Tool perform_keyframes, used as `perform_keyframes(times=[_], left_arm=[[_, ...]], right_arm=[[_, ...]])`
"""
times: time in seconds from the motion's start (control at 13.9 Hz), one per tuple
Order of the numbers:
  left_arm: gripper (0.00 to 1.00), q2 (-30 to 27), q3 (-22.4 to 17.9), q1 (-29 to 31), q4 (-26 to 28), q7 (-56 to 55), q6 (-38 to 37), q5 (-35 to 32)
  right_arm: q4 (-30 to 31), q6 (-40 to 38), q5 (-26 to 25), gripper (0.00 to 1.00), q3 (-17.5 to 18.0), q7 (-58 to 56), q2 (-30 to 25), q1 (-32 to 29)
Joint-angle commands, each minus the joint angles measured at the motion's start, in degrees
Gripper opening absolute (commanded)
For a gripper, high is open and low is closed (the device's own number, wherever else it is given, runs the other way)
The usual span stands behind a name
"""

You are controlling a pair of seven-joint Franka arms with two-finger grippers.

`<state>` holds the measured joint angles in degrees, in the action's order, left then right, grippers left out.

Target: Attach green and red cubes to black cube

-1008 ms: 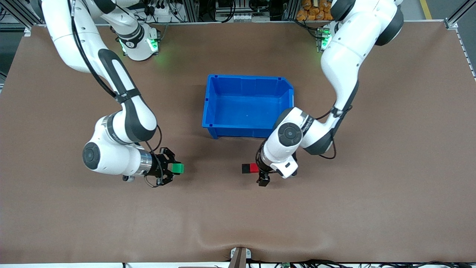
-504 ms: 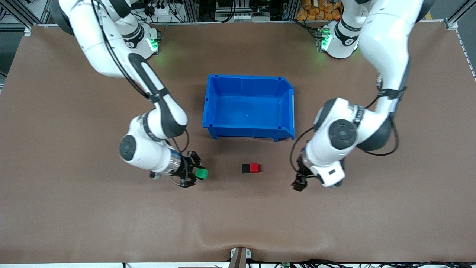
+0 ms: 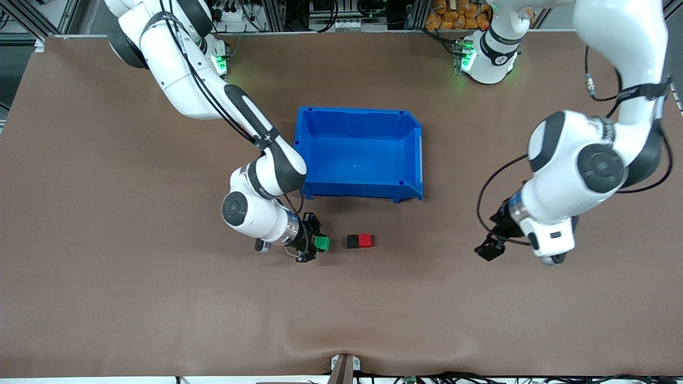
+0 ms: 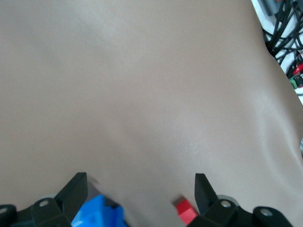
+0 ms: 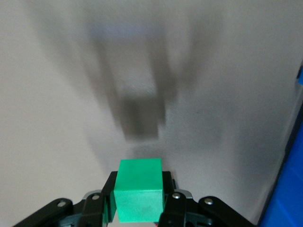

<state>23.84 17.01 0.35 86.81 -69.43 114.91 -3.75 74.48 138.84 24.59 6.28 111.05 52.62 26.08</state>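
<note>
I should let go of the green cube, now held low over the table, with my right gripper against the black cube's free side [image 3: 339,242], opposite the red cube.
The black cube [image 3: 352,241] and the red cube [image 3: 365,240] sit joined side by side on the brown table, nearer to the front camera than the blue bin. My right gripper [image 3: 319,244] is shut on the green cube [image 3: 322,243], low over the table just beside the black cube's free side, with a small gap. In the right wrist view the green cube [image 5: 138,195] fills the shut gripper [image 5: 138,201]. My left gripper [image 3: 489,248] is open and empty, toward the left arm's end of the table. The left wrist view shows its gripper [image 4: 139,194] apart, with the red cube [image 4: 185,211] just in view.
The blue bin [image 3: 303,160] stands mid-table, and it holds nothing that I can see. Its wall also shows in the right wrist view [image 5: 289,189] and the left wrist view [image 4: 97,213]. Cables and rack gear line the table edge by the arm bases.
My right gripper carried the green cube along the table toward the black cube. My left gripper drew away from the red cube toward the left arm's end.
</note>
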Motion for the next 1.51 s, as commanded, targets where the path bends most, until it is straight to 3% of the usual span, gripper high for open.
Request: perform_keyframes(times=[0.0,0.43,0.79,0.86,0.94,1.01,1.44], left_arm=[[1.0,-6.69,1.18,3.59,5.56,8.32,0.14,2.43],[1.0,-12.67,-0.04,5.89,5.47,23.61,-6.97,4.45],[1.0,-17.85,-10.92,-2.36,5.65,32.94,-10.75,6.91],[1.0,-18.65,-11.9,-3.25,5.65,34.18,-11.28,7.35],[1.0,-19.7,-12.69,-3.69,5.65,35.23,-11.46,7.7],[1.0,-20.58,-13.05,-3.96,5.65,36.2,-12.07,7.71],[1.0,-24.01,-13.67,-3.43,5.3,52.87,-21.99,7.53]], right_arm=[[-2.93,-0.06,0.2,0.0,-0.74,1.97,1.96,1.95],[-5.92,2.67,0.11,0.0,-1.97,3.91,5.38,4.59],[-6.01,6.17,0.2,0.01,-1.97,4.0,7.14,5.64],[-6.01,6.62,0.2,0.2,-1.97,4.0,7.32,5.65],[-6.01,6.62,0.11,0.46,-1.97,4.0,7.32,5.73],[-6.01,6.54,0.11,0.99,-2.06,4.0,7.32,5.65],[-5.31,5.4,-0.42,1.0,-2.06,3.47,4.43,3.98]])
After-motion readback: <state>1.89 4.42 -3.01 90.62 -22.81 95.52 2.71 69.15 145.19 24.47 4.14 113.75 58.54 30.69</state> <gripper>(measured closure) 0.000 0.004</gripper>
